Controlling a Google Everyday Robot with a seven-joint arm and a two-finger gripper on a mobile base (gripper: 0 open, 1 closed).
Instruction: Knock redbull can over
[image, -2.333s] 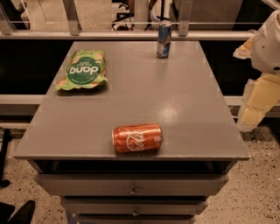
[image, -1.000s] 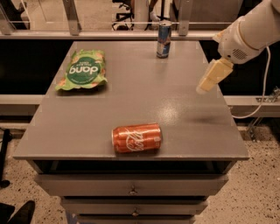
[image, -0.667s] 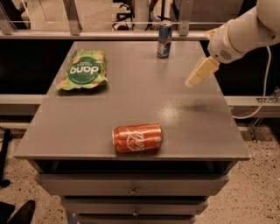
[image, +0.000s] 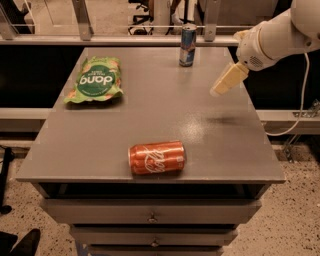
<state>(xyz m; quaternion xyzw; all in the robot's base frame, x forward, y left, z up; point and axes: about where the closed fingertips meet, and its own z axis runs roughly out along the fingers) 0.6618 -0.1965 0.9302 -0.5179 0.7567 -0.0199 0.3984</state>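
Note:
Next, I move my gripper over to the middle of the redbull can (image: 188, 46) near the far edge of the table and close it there.
The redbull can (image: 187, 45) is slim, blue and silver, and stands upright near the far edge of the grey table (image: 100, 150). My gripper (image: 218, 90) comes in from the right on a white arm and hangs above the table's right side. Its cream fingers (image: 229, 78) point down and to the left. It is to the right of the can and nearer the camera, apart from it. It holds nothing that I can see.
An orange-red soda can (image: 157, 158) lies on its side near the table's front edge. A green snack bag (image: 95, 80) lies flat at the far left. Drawers are below the tabletop. A rail runs behind the table.
My arm has swung in from the right edge of the view to above the table, moving left and toward the far side. The cans and bag have not moved.

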